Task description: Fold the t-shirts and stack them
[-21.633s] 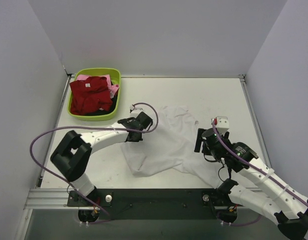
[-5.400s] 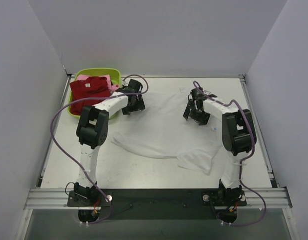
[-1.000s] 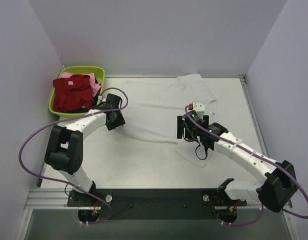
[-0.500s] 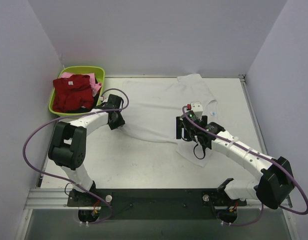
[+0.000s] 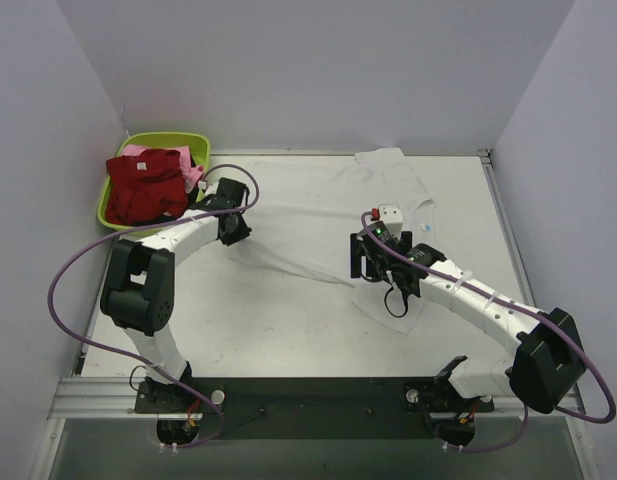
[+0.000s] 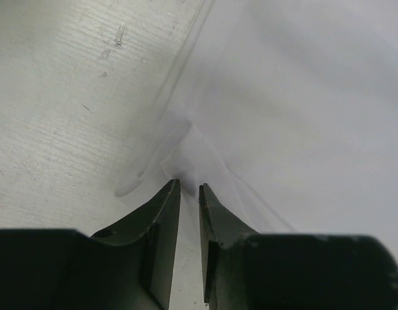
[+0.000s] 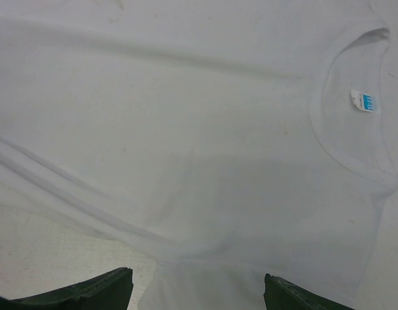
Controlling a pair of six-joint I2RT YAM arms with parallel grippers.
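Observation:
Next, my left gripper opens, grasps the white t-shirt's raised fold (image 6: 189,152) and pulls it toward the front, since the white t-shirt's hem corner lies doubled over at my fingers.
The large white t-shirt (image 5: 318,215) lies spread on the table, its collar to the right and a sleeve toward the back wall. My left gripper (image 5: 235,228) is at its left edge. In the left wrist view the jaws (image 6: 186,186) are slightly open over a puckered fold of the white cloth (image 6: 302,97). My right gripper (image 5: 373,262) is open and empty, well above the shirt's near right part (image 7: 186,129), with the blue neck label (image 7: 365,101) ahead to the right. The dark red shirt (image 5: 145,185) and the pink one (image 5: 193,175) lie in the basin.
The lime-green basin (image 5: 168,138) stands at the back left corner, just left of my left gripper. Grey walls close the table on three sides. Bare table (image 5: 288,330) shows in front of the shirt.
My left gripper has moved toward the back with the shirt's left edge under it. My right gripper has shifted slightly left over the shirt.

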